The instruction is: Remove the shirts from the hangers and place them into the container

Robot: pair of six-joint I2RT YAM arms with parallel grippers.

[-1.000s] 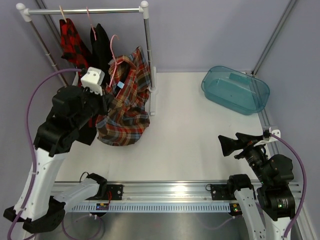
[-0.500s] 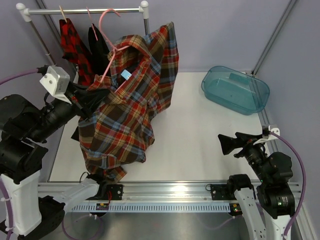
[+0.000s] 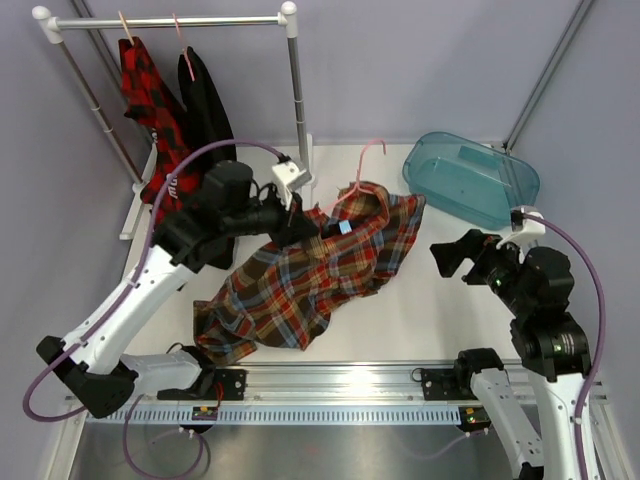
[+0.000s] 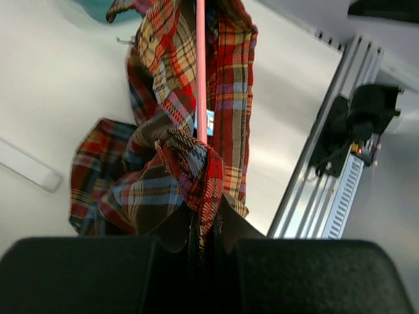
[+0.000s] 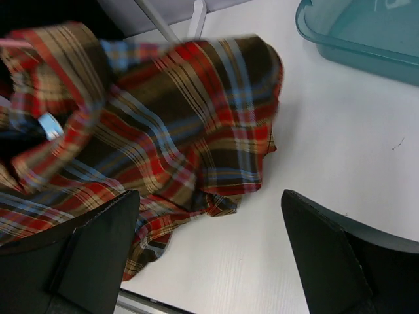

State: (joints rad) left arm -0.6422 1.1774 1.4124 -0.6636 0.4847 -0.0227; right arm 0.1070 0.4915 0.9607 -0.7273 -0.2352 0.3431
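Observation:
The base of the hook (image 3: 357, 181) of the pink hanger, just above the tartan shirt's collar, will be gripped by my right gripper.
The tartan shirt (image 3: 305, 275) lies spread across the middle of the table, still on its pink hanger (image 3: 364, 165), whose hook sticks out toward the container. My left gripper (image 3: 305, 228) is shut on a bunch of its fabric near the collar. In the left wrist view the hanger wire (image 4: 201, 72) runs with the shirt (image 4: 186, 163) into the shut gripper (image 4: 206, 226). My right gripper (image 3: 452, 262) is open and empty just right of the shirt's edge (image 5: 196, 111). The teal container (image 3: 470, 180) is empty at the back right. The red-and-black check shirt (image 3: 145, 85) and the black shirt (image 3: 205, 95) hang on the rail.
The white rail (image 3: 170, 20) and its right post (image 3: 297, 90) stand at the back left, behind the left arm. The container's rim (image 5: 366, 39) shows at the top right of the right wrist view. An aluminium rail (image 3: 330, 385) runs along the near table edge.
My left arm has carried the tartan shirt and its hanger off the rail and down onto the middle of the table. The right gripper has moved slightly toward the back.

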